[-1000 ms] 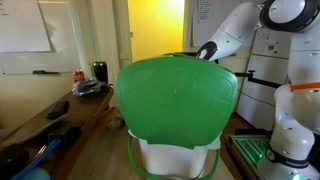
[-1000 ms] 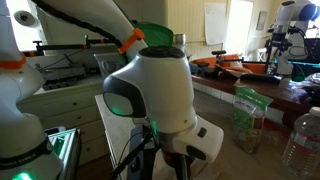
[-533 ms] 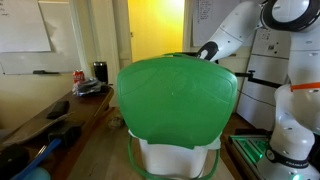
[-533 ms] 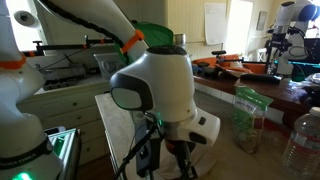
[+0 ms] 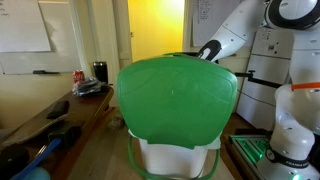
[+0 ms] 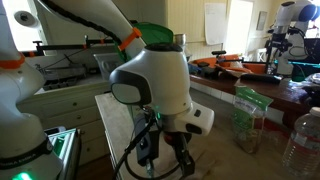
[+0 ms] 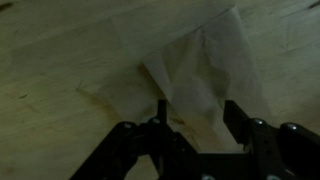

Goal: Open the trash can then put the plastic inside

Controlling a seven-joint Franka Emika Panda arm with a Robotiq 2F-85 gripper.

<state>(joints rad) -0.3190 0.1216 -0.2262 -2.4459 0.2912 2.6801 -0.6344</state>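
The plastic lies flat below my open fingers; next I reach lower and pinch its near part (image 7: 196,112) into a fold before lifting.
The trash can (image 5: 176,100) fills the middle of an exterior view, its glossy green lid standing up toward the camera over a white body (image 5: 178,158). A bit of the green lid (image 6: 152,35) also shows behind the arm. My gripper (image 6: 166,158) hangs low under the white wrist, jaws spread; the lid hides it from the facing camera. In the wrist view the gripper (image 7: 197,115) is open over a wooden surface. The plastic (image 7: 205,65), a thin translucent sheet, lies flat there, and its near corner reaches down between the fingers (image 7: 232,115).
A side table holds a red can (image 5: 79,76) and dark items. A white robot base (image 5: 290,130) stands close beside the bin. A clear container (image 6: 248,118) and a bottle (image 6: 303,140) stand on a counter near the arm.
The jaws have gone from shut to spread apart. The wrist has turned slightly and sits a little lower. The trash can has not moved.
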